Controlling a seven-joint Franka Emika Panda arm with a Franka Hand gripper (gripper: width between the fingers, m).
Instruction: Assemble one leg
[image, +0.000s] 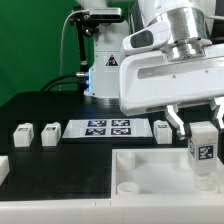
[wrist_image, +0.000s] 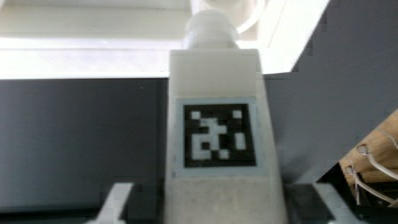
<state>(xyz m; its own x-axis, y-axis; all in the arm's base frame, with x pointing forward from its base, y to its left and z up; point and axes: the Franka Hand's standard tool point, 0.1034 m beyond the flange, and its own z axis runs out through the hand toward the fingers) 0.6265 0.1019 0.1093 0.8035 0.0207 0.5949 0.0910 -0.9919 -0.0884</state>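
Note:
Next, the gripper releases the leg upright on the large white tray-shaped part (image: 209, 187) (wrist_image: 210, 30), across from that part's near round socket.
My gripper (image: 203, 128) is shut on a leg (image: 203, 146), a small white post with a black-and-white tag, held upright above the right part of the large white tray-shaped part (image: 150, 170). In the wrist view the leg (wrist_image: 221, 110) fills the middle, tag facing the camera, with a finger (wrist_image: 128, 205) on either side of its near end. Three more legs lie on the black table: two at the exterior view's left (image: 23, 133) (image: 48, 132) and one (image: 161, 130) just right of the marker board.
The marker board (image: 107, 128) lies flat on the table between the loose legs. A white robot base with its cables stands behind it. A white block (image: 3, 170) sits at the left edge.

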